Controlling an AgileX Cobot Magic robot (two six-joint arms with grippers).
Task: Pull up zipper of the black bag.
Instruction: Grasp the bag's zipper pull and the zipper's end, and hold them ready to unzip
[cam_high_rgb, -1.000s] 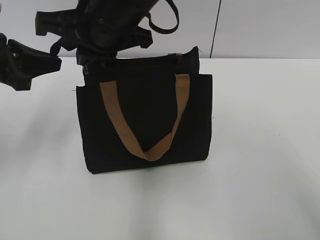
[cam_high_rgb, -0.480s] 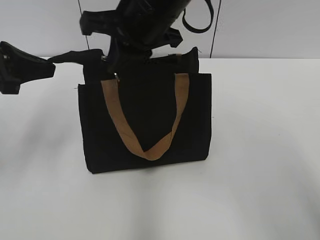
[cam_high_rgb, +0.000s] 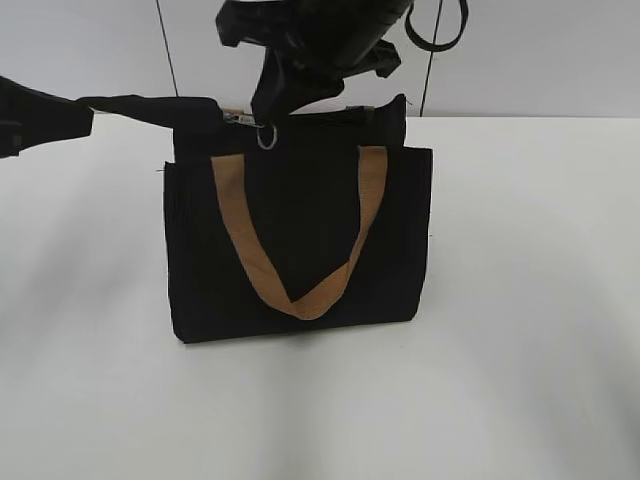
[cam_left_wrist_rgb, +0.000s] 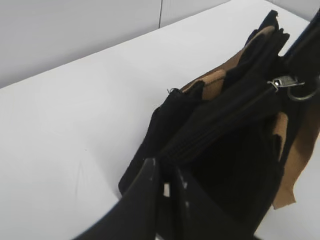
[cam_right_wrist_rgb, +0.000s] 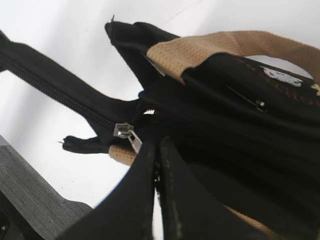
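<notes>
The zipper pull, now on the bag's top rim, will be let go from my right gripper, which will release it by the tan strap's end (cam_high_rgb: 362, 133) farthest from the black tail.
The black bag (cam_high_rgb: 300, 240) stands upright on the white table, one tan strap hanging down its front. The zipper (cam_right_wrist_rgb: 55, 92) runs along the top rim, and its end tail is stretched out to the left. My left gripper (cam_high_rgb: 85, 105) is shut on that black tail, with its fingers showing in the left wrist view (cam_left_wrist_rgb: 167, 167). My right gripper (cam_high_rgb: 268, 112) hovers over the bag's top left part. In the right wrist view it (cam_right_wrist_rgb: 157, 147) is shut on the greyish pull (cam_right_wrist_rgb: 131, 137). The pull and its ring also show in the left wrist view (cam_left_wrist_rgb: 281, 82).
The white table (cam_high_rgb: 520, 300) spreads around the bag on all sides. A grey wall with dark vertical seams stands close behind. A black cable loop (cam_high_rgb: 440, 30) hangs from the right arm. A dark ribbed surface (cam_right_wrist_rgb: 30, 210) lies at the lower left of the right wrist view.
My right gripper has moved to the right along the bag's top rim with the pull. The left gripper has drawn the tail out taut to the left. The bag has shifted slightly right.
</notes>
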